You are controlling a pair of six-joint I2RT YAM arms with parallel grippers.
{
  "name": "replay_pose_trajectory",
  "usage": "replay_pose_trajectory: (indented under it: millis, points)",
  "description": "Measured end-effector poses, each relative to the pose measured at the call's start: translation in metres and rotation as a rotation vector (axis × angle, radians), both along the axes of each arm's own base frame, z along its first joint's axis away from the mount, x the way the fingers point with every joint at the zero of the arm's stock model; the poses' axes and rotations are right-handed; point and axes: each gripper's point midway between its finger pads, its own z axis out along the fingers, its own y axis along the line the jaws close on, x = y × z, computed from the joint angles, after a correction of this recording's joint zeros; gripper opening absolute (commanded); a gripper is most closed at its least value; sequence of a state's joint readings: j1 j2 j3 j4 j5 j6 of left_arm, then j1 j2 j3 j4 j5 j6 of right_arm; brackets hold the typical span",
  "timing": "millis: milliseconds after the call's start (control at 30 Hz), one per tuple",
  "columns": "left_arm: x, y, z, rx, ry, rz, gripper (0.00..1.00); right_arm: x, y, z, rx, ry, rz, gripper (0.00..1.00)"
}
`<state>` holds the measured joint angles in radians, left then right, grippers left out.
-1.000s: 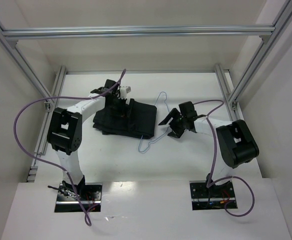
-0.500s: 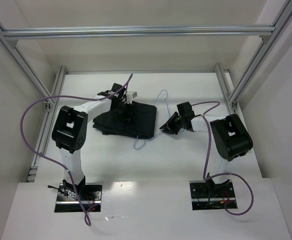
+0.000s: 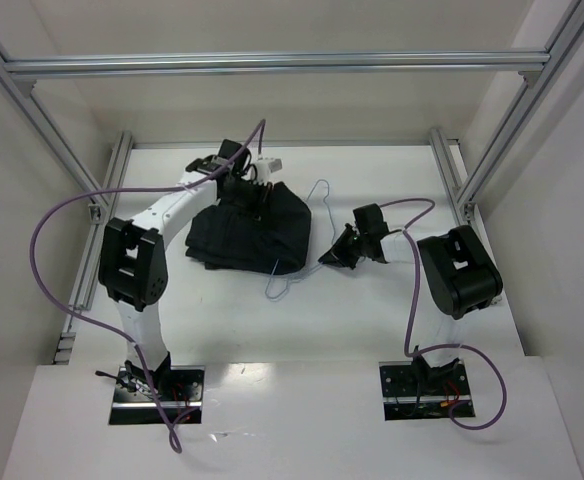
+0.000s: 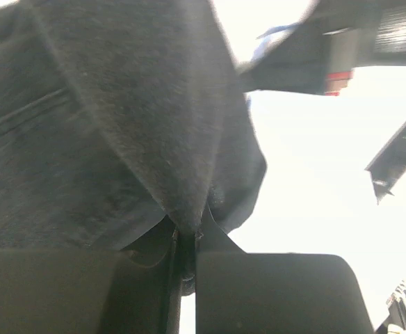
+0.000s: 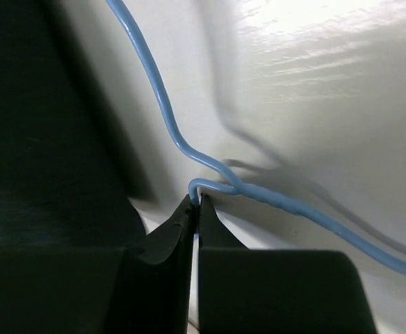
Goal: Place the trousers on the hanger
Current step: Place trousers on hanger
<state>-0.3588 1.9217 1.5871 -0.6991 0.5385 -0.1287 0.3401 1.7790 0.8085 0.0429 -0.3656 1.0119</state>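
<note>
Next, my left gripper lets go of the trousers' upper layer point(image 3: 232, 236), near the end of the trousers farthest from the hanger.
The black trousers point(image 3: 247, 232) lie folded at the middle of the white table, their far edge pulled up into a peak. My left gripper point(image 3: 249, 190) is shut on that raised fold of the trousers point(image 4: 140, 139), the cloth pinched between its jaws point(image 4: 187, 233). The light-blue wire hanger point(image 3: 312, 235) lies along the trousers' right edge, partly under them. My right gripper point(image 3: 340, 250) is shut on the hanger point(image 5: 210, 170) at the twisted neck below the hook, the wire nipped between the fingertips point(image 5: 197, 202).
Silver aluminium frame bars point(image 3: 272, 65) run across the back and down both sides point(image 3: 502, 130). Purple cables point(image 3: 47, 240) loop from both arms. The right arm's elbow point(image 3: 457, 270) stands at the table's right side.
Both grippers have shut, the left on the trousers' fold, the right on the hanger's neck. The left gripper has lifted the cloth toward the back, and the hanger has shifted slightly left.
</note>
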Motion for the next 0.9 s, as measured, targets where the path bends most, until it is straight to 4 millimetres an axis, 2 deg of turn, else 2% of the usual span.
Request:
replay_pose_trajectory:
  millis: [167,300,467,633,800,900]
  points:
    - [0.003,-0.019,0.067,-0.127,-0.081,-0.075,0.00,-0.003,-0.001,0.001,-0.035,-0.039,0.092,0.00]
    - [-0.002,-0.030,0.098,-0.215,-0.096,-0.125,0.00,-0.007,-0.002,0.001,-0.054,-0.048,0.132,0.00]
    - [-0.007,-0.035,0.117,-0.267,-0.097,-0.158,0.00,-0.003,-0.005,0.006,-0.075,-0.053,0.150,0.00]
    - [-0.001,-0.030,0.137,-0.295,-0.135,-0.152,0.00,0.003,-0.012,0.009,-0.092,-0.057,0.150,0.00]
    - [0.007,-0.006,0.152,-0.327,-0.158,-0.110,0.00,0.006,-0.022,0.010,-0.112,-0.061,0.136,0.00]
    - [0.003,0.018,0.144,-0.322,-0.156,-0.069,0.00,0.007,-0.027,0.015,-0.125,-0.073,0.131,0.00]
